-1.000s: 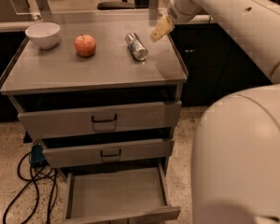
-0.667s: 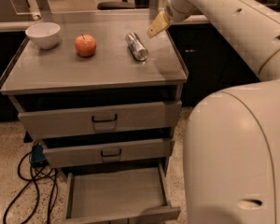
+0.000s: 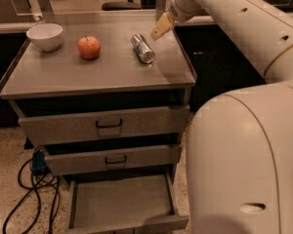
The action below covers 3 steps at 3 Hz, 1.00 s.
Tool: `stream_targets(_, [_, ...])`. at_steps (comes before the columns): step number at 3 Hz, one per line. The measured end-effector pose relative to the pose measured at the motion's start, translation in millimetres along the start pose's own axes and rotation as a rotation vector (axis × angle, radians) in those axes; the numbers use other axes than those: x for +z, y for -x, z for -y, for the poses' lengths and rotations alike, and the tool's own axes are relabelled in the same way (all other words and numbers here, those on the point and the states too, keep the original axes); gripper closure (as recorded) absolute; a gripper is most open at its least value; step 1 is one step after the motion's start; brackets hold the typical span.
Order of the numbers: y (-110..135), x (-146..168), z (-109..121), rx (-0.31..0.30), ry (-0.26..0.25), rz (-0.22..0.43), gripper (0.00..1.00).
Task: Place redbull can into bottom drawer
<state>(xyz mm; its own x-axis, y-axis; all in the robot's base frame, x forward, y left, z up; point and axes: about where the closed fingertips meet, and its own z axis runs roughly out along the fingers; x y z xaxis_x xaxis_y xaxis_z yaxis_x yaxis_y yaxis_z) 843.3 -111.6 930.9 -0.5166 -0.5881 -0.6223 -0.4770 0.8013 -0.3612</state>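
Observation:
I should next close my gripper around the middle of the redbull can's body [image 3: 141, 47], leaving the can's shiny near end sticking out.
The redbull can [image 3: 142, 48] lies on its side on the grey cabinet top [image 3: 97, 74], right of centre, a shiny round end facing me. My gripper [image 3: 158, 30] hangs just above and to the right of the can, its yellowish fingertip pointing down-left toward it, with nothing held. Below, the bottom drawer [image 3: 122, 204] is pulled out, showing a bare flat grey floor.
A red apple [image 3: 89, 47] and a white bowl [image 3: 45, 36] sit on the left of the cabinet top. The two upper drawers [image 3: 107, 126] are closed. Black cables [image 3: 29, 194] lie on the floor at left. My white arm [image 3: 244, 145] fills the right side.
The gripper has shifted left and a little closer to the can's far end. The can, apple and bowl have not moved.

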Motion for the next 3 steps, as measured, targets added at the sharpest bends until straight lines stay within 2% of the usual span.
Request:
stream_targets(1, [22, 15, -33, -0.067, 0.055, 0.005, 0.00])
stream_targets(2, [41, 31, -68, -0.107, 0.118, 0.006, 0.00])
stream_targets(3, [42, 31, -69, -0.107, 0.119, 0.006, 0.00])
